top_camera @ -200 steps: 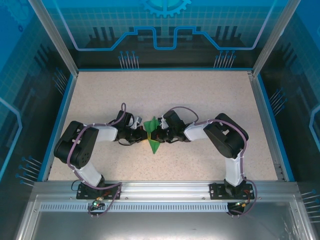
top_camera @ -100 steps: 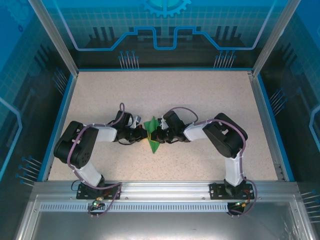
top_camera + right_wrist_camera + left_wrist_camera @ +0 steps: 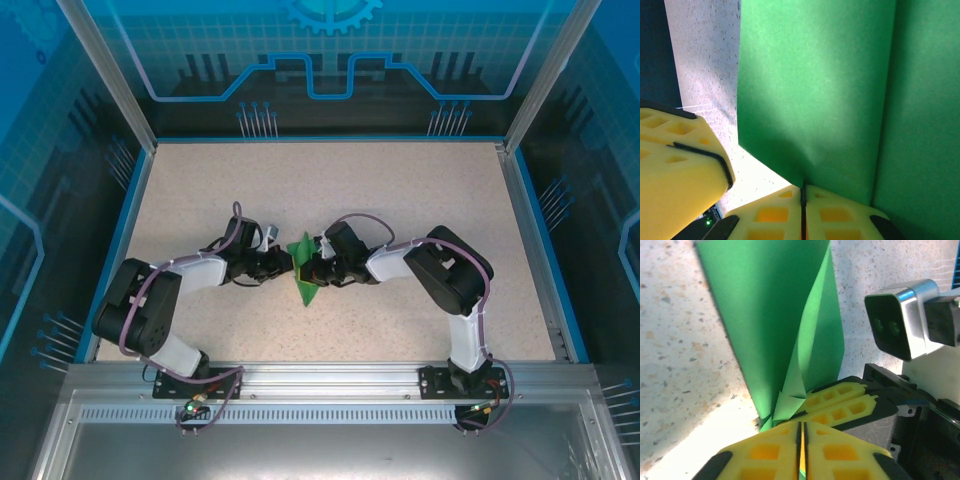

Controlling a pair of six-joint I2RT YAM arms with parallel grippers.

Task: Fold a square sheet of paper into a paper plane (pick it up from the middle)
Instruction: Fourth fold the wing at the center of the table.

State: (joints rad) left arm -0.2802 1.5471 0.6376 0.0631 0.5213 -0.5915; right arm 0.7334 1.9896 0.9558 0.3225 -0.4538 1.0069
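Observation:
I will open my left gripper and pinch the paper farther along the fold's loose edge [image 3: 797, 352], because the paper's fold curls over beside my right gripper's fingers.
The square sheet of paper [image 3: 303, 285] is bright green and folded into a narrow pointed shape, lying between both grippers at the table's middle. My left gripper [image 3: 284, 262] meets it from the left. In the left wrist view the paper [image 3: 775, 305] rises ahead of my left gripper [image 3: 801, 426], whose yellow jaws stand a hair apart with a green sliver in the slit. The right gripper's fingers [image 3: 840, 407] pinch a curled fold beside them. My right gripper [image 3: 310, 268] is shut on the paper [image 3: 815, 85], which runs up from the seam of my right gripper [image 3: 803, 190].
The speckled table [image 3: 400, 200] has blue walls all round and an aluminium rail at the near edge. The right wrist camera [image 3: 895, 320] hangs close in front of the left one. A left finger [image 3: 675, 170] sits just left of the paper.
The left arm's elbow swung left and toward the near edge while its gripper stayed at the paper. Both jaw pairs eased apart slightly. The paper and right arm hardly moved.

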